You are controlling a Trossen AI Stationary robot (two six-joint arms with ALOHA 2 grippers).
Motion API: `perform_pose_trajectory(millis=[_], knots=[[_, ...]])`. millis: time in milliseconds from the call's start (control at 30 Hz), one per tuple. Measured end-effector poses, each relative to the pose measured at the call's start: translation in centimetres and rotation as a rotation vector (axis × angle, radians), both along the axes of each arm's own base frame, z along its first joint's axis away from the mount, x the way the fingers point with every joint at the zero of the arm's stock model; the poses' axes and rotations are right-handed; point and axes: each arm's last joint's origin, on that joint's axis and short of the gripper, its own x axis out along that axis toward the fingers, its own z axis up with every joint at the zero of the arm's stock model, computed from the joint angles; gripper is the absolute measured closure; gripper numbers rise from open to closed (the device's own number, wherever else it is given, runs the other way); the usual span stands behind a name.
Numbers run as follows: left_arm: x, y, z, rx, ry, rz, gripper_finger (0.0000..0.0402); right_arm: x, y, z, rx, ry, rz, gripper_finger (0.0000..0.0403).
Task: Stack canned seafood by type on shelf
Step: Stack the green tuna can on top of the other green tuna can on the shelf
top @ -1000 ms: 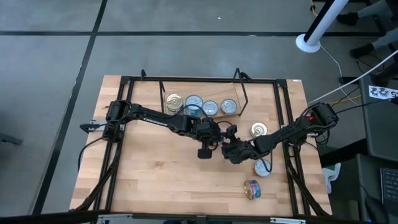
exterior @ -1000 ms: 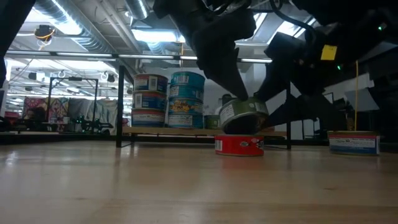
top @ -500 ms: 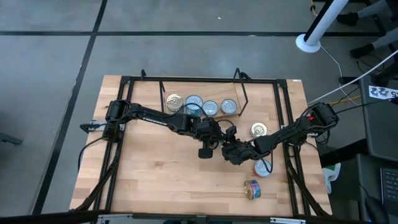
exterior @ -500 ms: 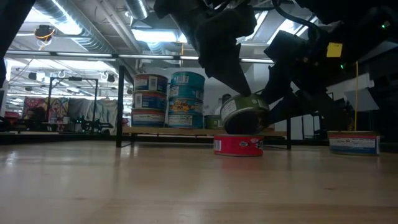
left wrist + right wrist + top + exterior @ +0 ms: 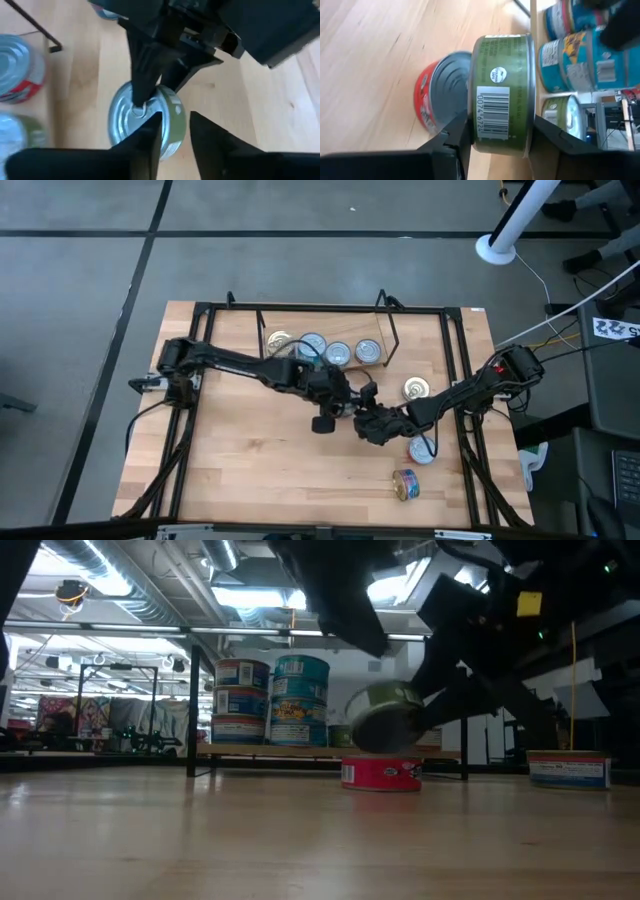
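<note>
My right gripper should set the green-labelled can, now just above a red can, down on top of the green can on the shelf [image 5: 369, 349] [image 5: 576, 117].
My right gripper [image 5: 499, 129] is shut on a green-labelled can [image 5: 502, 92], held on edge just above a red can [image 5: 382, 773] that lies flat on the table. My left gripper [image 5: 175, 122] hangs open above the green can [image 5: 145, 120], with its fingers clear of it. The shelf [image 5: 300, 750] stands behind at the far side. It bears stacked cans with blue and multicoloured labels [image 5: 272, 700] and a green can [image 5: 565, 117]. In the high view both grippers meet at mid-table [image 5: 365, 415]. My right gripper pinches the green can across its two flat faces, one finger on the lid [image 5: 140, 97] near the pull tab, the other on the base [image 5: 532, 120]. The fingers come slanting down from the table's right. The can stands on edge, side label toward the wrist camera, above the red can.
Three loose cans lie right of the grippers: one with a gold lid [image 5: 416, 388], one with a silver lid [image 5: 421, 450], one on its side near the front [image 5: 405, 483]. The shelf's wire frame [image 5: 392, 330] rises at the far side. Black rails [image 5: 470, 430] edge the table.
My left gripper has let go of the green can and gone up, away from it. The can stays in my right gripper, now a little higher over the red can and shifted slightly.
</note>
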Motion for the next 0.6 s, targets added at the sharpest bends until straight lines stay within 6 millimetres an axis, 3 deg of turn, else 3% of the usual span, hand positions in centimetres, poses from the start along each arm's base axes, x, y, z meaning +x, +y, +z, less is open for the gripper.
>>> perform_pose_trajectory(millis=[133,333,600], knots=[[-1.8,0.1,2.6,0.01,-0.002,-0.01,0.0278,0.6,0.2,0.9,-0.026,-0.004,0.026,0.0262],[-4.8,0.4,6.5,0.009,-0.037,-0.002,0.0269,1.2,0.2,2.5,-0.159,0.021,0.017,0.0261],[-7.4,0.5,9.8,0.006,-0.11,0.002,0.0282,2.3,-3.2,3.1,-0.248,0.077,-0.054,0.0261]])
